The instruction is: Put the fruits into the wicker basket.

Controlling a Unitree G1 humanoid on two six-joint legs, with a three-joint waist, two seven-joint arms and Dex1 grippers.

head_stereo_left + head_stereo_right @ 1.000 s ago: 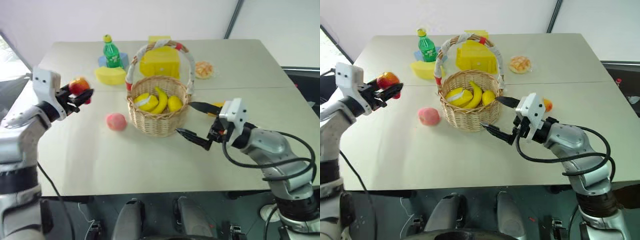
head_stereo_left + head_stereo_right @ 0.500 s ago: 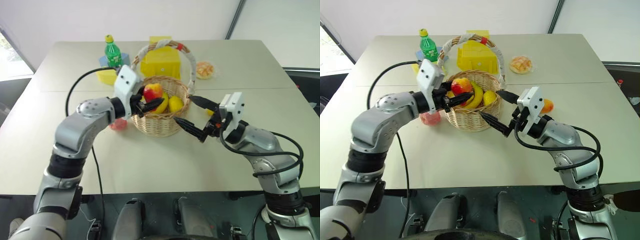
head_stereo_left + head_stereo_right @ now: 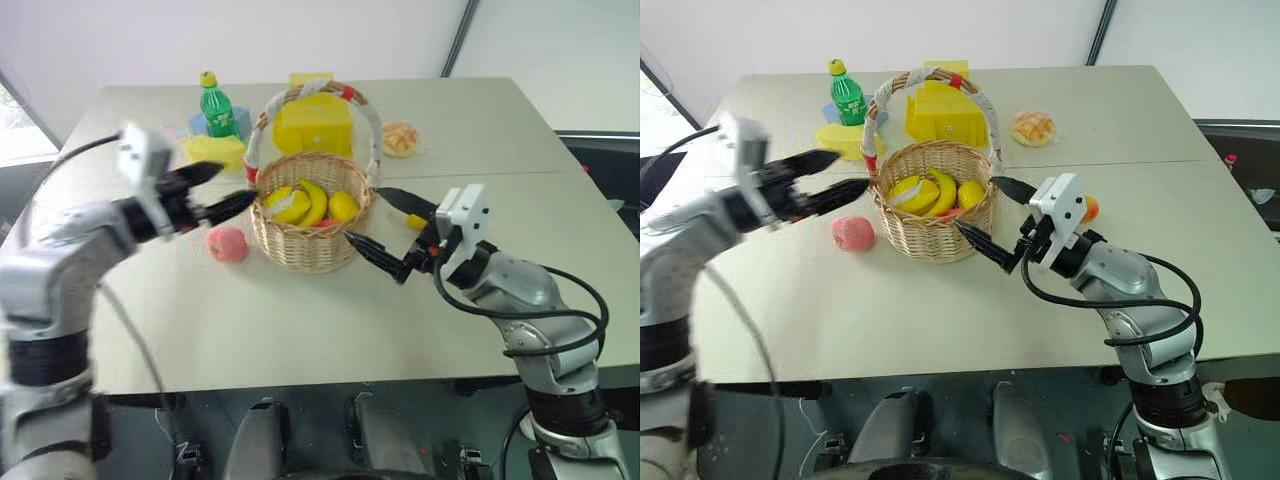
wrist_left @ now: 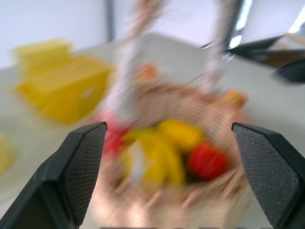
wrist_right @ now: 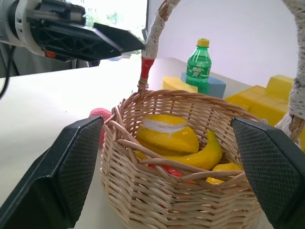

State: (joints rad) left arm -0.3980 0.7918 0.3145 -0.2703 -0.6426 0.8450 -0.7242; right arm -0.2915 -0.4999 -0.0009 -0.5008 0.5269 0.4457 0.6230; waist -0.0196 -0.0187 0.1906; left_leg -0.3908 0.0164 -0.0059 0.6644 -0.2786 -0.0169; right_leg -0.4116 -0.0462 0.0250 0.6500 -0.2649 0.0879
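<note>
The orange-yellow mango lies beside the wicker basket. My right gripper will go there next and close around the mango's middle (image 3: 418, 221).
The wicker basket (image 3: 305, 240) stands mid-table with bananas and other yellow pieces inside. The shiny red fruit (image 4: 205, 161) lies in it among them. A pink peach (image 3: 227, 243) rests on the table just left of the basket. An orange-yellow mango (image 3: 1092, 208) lies at the basket's right, partly hidden behind my right hand. My left gripper (image 3: 238, 181) is open and empty, just left of the basket's rim and above the peach. My right gripper (image 3: 363, 214) is open and empty at the basket's right side, fingers pointing at it.
Behind the basket stand a green bottle (image 3: 216, 105), a large yellow block (image 3: 320, 122) and a yellow wedge (image 3: 215, 150). A pale bun-like piece (image 3: 402, 138) lies at the back right. Bare tabletop (image 3: 300, 320) stretches in front of the basket.
My left gripper carried the red fruit from the left over the basket, opened, and drew back left empty. The red fruit now lies in the basket. The right gripper stayed put.
</note>
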